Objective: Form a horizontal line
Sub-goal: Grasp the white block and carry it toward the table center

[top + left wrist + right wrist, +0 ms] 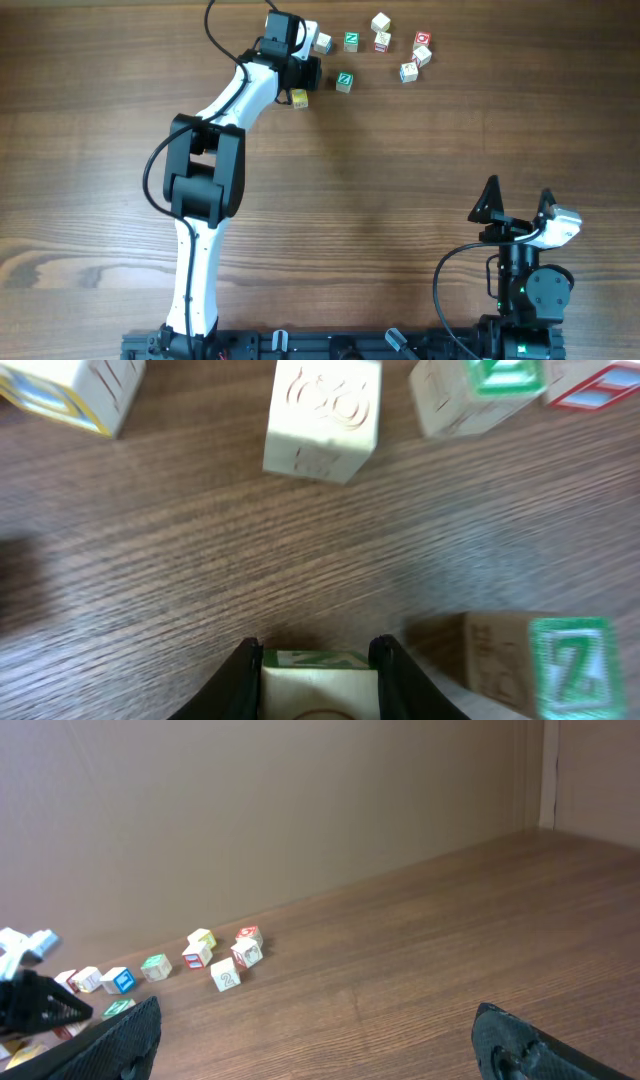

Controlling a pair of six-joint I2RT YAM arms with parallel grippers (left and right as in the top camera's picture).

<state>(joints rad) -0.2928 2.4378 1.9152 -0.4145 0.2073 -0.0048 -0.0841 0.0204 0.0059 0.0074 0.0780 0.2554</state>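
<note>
Next, my left gripper releases the pale wooden cube on the bare table (252, 189) next to my arm's black elbow.
My left gripper (318, 648) is down at the table at the back, its two fingers pressed against the sides of a pale wooden cube with a green top (318, 682). From overhead the gripper (305, 72) hides that cube. Other letter cubes lie scattered around it: a green Z cube (344, 82), a yellow one (299, 98), red-topped ones (422, 40) and a plain one (380, 22). No horizontal line of cubes is in view. My right gripper (518, 200) stands open and empty near the front right, far from the cubes.
In the left wrist view a green Z cube (570, 665) sits close to the right finger. A plain cube (325, 415) and a blue-and-yellow cube (60, 390) lie ahead. A brown wall (300, 810) backs the table.
</note>
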